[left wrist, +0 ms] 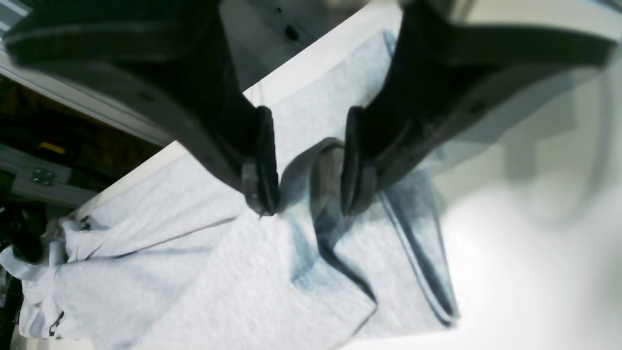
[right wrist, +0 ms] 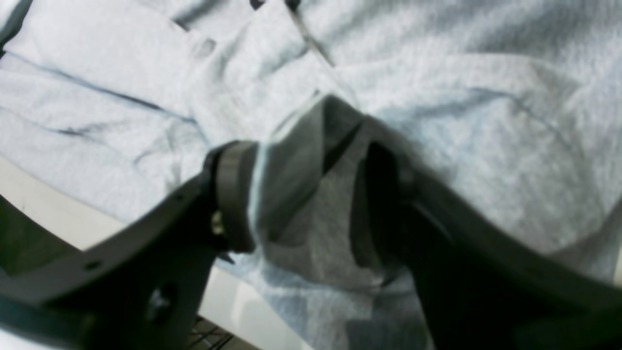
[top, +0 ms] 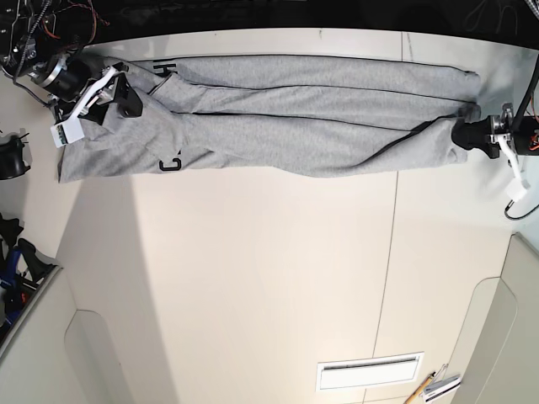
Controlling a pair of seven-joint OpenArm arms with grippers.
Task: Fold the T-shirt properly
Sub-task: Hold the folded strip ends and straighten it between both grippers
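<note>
My left gripper is still partly open around a loose fold of the T-shirt while the upper layer slants across the end of the T-shirt piece, so next I should close on the fold and pull that layer straight.
The light grey T-shirt (top: 295, 118) lies stretched in a long folded band along the far edge of the table. Bits of black lettering (top: 169, 163) show near its left end. My right gripper (top: 126, 97) is at that left end; in the right wrist view it (right wrist: 303, 194) is open around a bunched fold of the T-shirt (right wrist: 486, 121). My left gripper (top: 466, 133) is at the band's right end. In the left wrist view it (left wrist: 307, 204) holds a raised ridge of the T-shirt (left wrist: 194, 272) between its pads, jaws fairly wide.
The white table (top: 253, 278) extends toward the near side, with a seam running down it. A slotted vent (top: 368, 372) and some pens (top: 434, 387) sit at the near right. Cables (top: 50, 21) and dark gear (top: 10, 156) lie off the left edge.
</note>
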